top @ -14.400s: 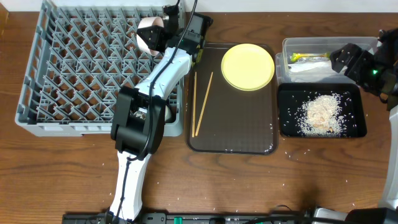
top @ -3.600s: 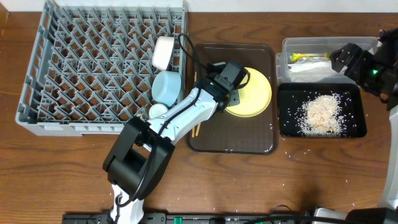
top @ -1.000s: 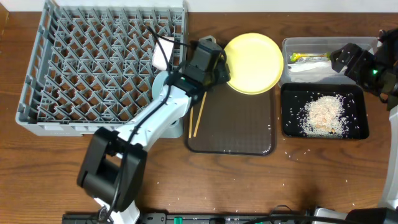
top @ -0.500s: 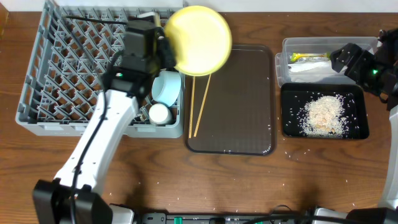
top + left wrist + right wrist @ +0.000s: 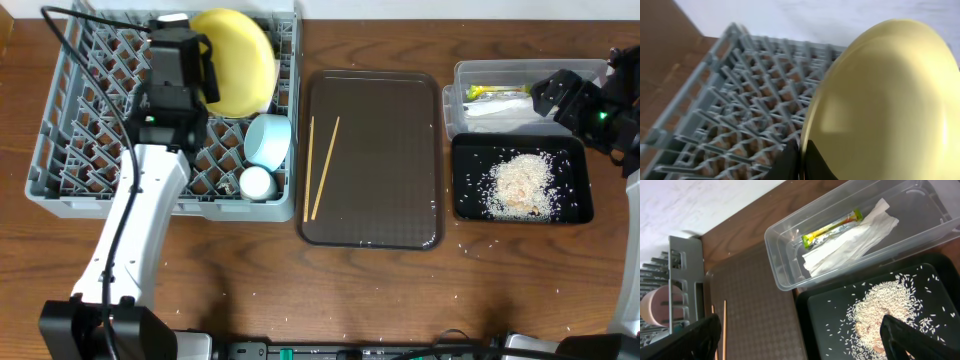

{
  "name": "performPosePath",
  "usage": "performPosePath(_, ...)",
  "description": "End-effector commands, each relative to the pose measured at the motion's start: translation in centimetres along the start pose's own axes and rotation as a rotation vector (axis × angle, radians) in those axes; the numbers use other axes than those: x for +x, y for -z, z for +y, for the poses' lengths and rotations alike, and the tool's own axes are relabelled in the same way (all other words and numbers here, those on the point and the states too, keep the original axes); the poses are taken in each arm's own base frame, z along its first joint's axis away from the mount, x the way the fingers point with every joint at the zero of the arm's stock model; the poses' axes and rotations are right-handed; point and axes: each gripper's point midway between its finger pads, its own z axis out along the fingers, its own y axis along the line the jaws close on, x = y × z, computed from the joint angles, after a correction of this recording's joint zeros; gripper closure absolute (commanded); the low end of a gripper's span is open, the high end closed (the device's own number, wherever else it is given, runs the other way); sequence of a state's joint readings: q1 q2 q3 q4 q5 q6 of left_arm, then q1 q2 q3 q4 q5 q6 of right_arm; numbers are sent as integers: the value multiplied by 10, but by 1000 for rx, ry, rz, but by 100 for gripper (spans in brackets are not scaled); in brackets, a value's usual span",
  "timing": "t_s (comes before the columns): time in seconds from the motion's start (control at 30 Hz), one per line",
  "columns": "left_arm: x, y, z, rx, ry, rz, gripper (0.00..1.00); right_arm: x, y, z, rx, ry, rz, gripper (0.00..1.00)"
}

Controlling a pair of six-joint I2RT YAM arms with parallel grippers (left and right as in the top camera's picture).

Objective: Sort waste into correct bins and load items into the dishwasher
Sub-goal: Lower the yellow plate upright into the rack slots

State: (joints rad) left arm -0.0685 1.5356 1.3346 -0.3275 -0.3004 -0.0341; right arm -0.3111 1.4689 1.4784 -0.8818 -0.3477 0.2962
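Note:
Next, my left gripper lets go of the pale yellow plate in the grey dish rack's middle wires (image 5: 173, 114), next to the light blue bowl.
My left gripper (image 5: 205, 72) is shut on the rim of the pale yellow plate (image 5: 240, 72), held tilted on edge over the back of the grey dish rack (image 5: 60, 150). In the left wrist view the plate (image 5: 885, 100) fills the right side, its rim pinched between my fingers (image 5: 801, 159). A light blue bowl (image 5: 268, 140) and a small white cup (image 5: 256, 183) sit in the rack's right side. Two chopsticks (image 5: 322, 165) lie on the brown tray (image 5: 385, 170). My right gripper (image 5: 800, 337) is open, hovering above the clear tub (image 5: 790, 275) with snack wrapper (image 5: 832, 228) and napkin (image 5: 850, 237), and the black tray (image 5: 570, 150) of rice (image 5: 520, 185).
Stray rice grains lie on the wooden table in front of the trays. The brown tray sits between the rack and the two bins. The rack's left and middle peg rows (image 5: 730, 110) hold nothing.
My left gripper carried the plate off the brown tray, up and left, to above the rack's back right part. The right arm has not moved.

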Motion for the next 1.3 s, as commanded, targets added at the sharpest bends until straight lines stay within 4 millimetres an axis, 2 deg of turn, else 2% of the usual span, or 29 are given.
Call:
performPosePath(0.0, -9, -1, 29, -94, -28, -25, 93, -5, 6, 4, -11, -1, -18, 1)
performPosePath(0.13, -10, -2, 48, -165, -79, -20, 92, -5, 6, 4, -11, -1, -18, 1)
performPosePath(0.23, -6, -6, 50, -188, -106, -7, 93, -5, 6, 4, -11, -1, -18, 1)
performPosePath(0.6, 13, -34, 55, -266, -184, 57, 93, -5, 6, 4, -11, -1, -18, 1)
performPosePath(0.93, 28, -42, 52, -261, -209, 108, 92, -5, 6, 4, -12, -1, -17, 1)
performPosePath(1.1, 38, -40, 52, -256, -227, 148, 83, -5, 6, 4, -11, -1, -18, 1)
performPosePath(1.23, 41, -40, 51, -249, -229, 160, 83, -5, 6, 4, -11, -1, -18, 1)
performPosePath(1.27, 41, -40, 49, -242, -230, 159, 77, -5, 6, 4, -11, -1, -18, 1)
